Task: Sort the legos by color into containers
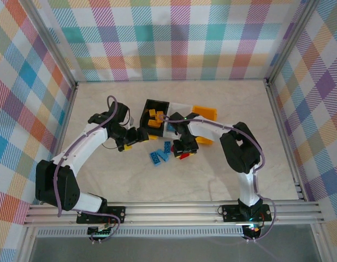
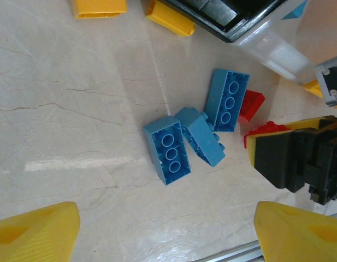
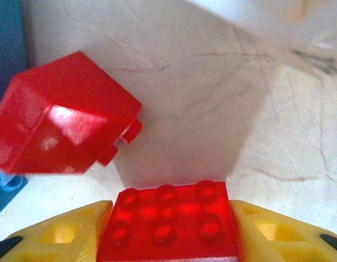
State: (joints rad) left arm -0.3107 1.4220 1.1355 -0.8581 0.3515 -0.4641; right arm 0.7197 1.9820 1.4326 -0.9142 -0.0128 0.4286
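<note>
Next, I release the red lego, which is held low over the table, with my right gripper inside the near end of the yellow-orange bin point(image 1: 201, 132).
My right gripper point(image 3: 171, 215) is shut on a red lego point(image 3: 168, 224), its yellow fingers point(image 3: 64, 234) pressed to both sides, low over the table. A second red lego point(image 3: 61, 114) lies tilted just ahead. My left gripper point(image 2: 168, 234) is open and holds nothing. It hovers near three blue legos point(image 2: 171, 150) lying clustered on the table. From above, the left gripper point(image 1: 136, 135) sits beside the black bin point(image 1: 148, 103), which holds several yellow-orange legos point(image 1: 154, 117). The right gripper point(image 1: 184, 148) is right of the blue legos point(image 1: 160, 155). The white bin point(image 1: 179, 106) and the yellow-orange bin point(image 1: 205, 113) stand behind it.
Two yellow-orange legos point(image 2: 100, 6) lie on the table by the black bin's corner point(image 2: 223, 16). One red lego rests beside the right gripper point(image 2: 294, 158) in the left wrist view. Metal frame rails point(image 1: 173, 210) and plaid walls enclose the table.
</note>
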